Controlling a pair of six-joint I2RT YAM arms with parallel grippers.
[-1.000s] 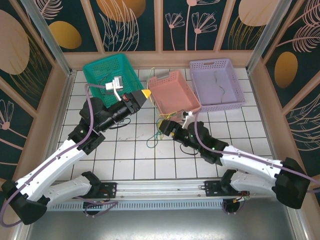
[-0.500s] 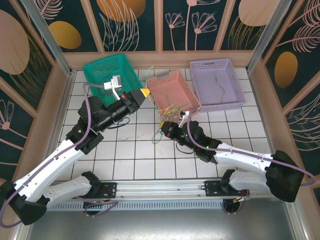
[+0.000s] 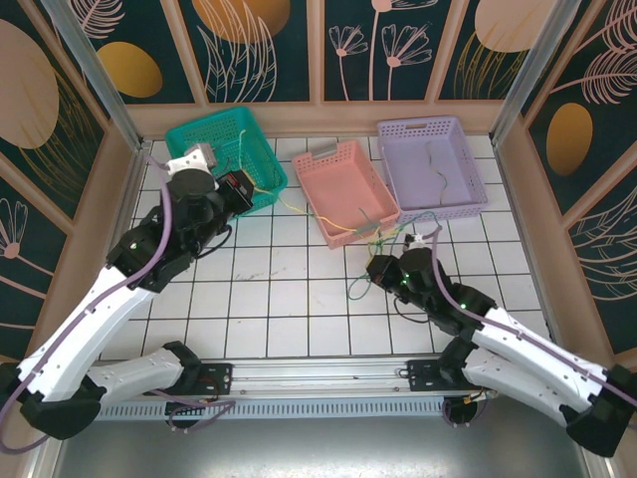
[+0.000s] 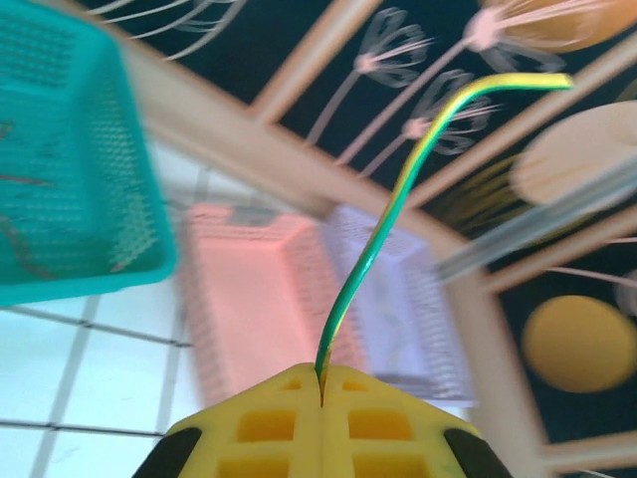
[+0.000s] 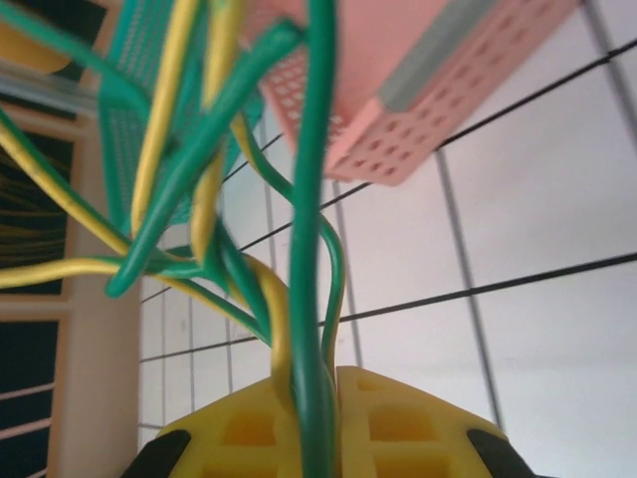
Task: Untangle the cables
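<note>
The robot's right gripper will release the cables, now stretched in front of the pink basket, on the white tiles midway (image 3: 385,287) between the pink basket and the metal rail.
The cables (image 3: 328,214) are thin green and yellow wires stretched across the tiles in front of the pink basket (image 3: 343,159). My left gripper (image 3: 247,189) is at the teal basket's (image 3: 189,134) near right corner. In the left wrist view it (image 4: 320,383) is shut on one green-yellow cable (image 4: 398,199) that arcs up from the jaws. My right gripper (image 3: 378,267) is below the pink basket's near right corner. The right wrist view shows it (image 5: 320,383) shut on a knot of several green and yellow cables (image 5: 318,199). A loose green end (image 3: 353,291) lies on the tiles beside it.
A lilac basket (image 3: 428,127) at the back right holds a dark wire (image 3: 435,169). The three baskets line the back of the white tiled floor (image 3: 269,299). Wooden walls and metal posts close in the sides.
My right gripper has shut on the bunch and pulled back to the right. My left gripper has drawn back left toward the teal basket, stretching the cables between the two.
</note>
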